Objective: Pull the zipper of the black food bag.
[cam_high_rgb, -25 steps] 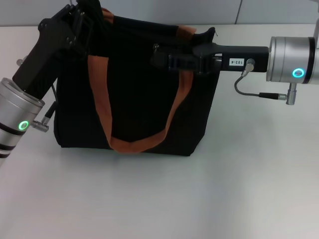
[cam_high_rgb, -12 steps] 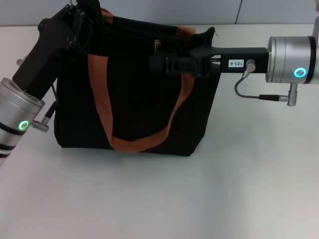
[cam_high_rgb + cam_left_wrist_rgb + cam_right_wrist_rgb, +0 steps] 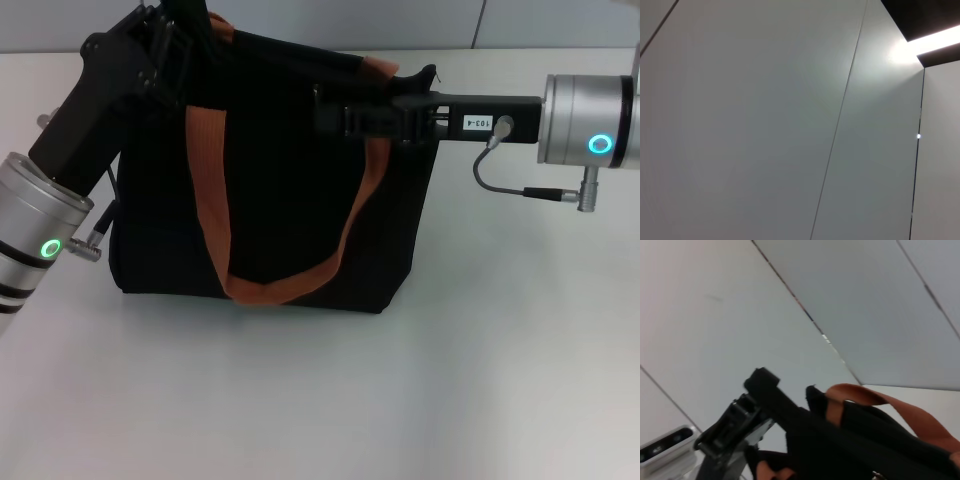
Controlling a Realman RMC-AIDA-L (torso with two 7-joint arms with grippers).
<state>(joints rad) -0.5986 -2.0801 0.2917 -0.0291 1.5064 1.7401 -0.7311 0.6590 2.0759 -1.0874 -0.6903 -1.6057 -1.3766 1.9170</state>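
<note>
The robot's right gripper is part open at the zip line below the small silver zipper, so it should move up and close on the zipper [image 3: 317, 90] before it pulls.
The black food bag [image 3: 270, 200] stands on the white table in the head view, with rust-orange handles [image 3: 208, 200] hanging down its front. My left gripper [image 3: 170, 35] is at the bag's upper left corner and shut on the fabric there. My right gripper [image 3: 325, 115] reaches in from the right along the upper edge and is part open at the zip line, where the small silver zipper [image 3: 317, 93] shows just above its tip. The right wrist view shows the bag's top edge [image 3: 855, 440], an orange handle [image 3: 890, 407] and the left gripper [image 3: 747, 415]. The left wrist view shows wall, a bright light strip and dark ceiling.
The white table [image 3: 400, 400] stretches in front of and to the right of the bag. A grey wall [image 3: 560, 20] runs behind the table. A cable loop [image 3: 500, 175] hangs under my right wrist.
My right gripper has shifted slightly right and down along the bag's upper edge. The bag's upper right corner has dropped a little. The left arm has barely moved.
</note>
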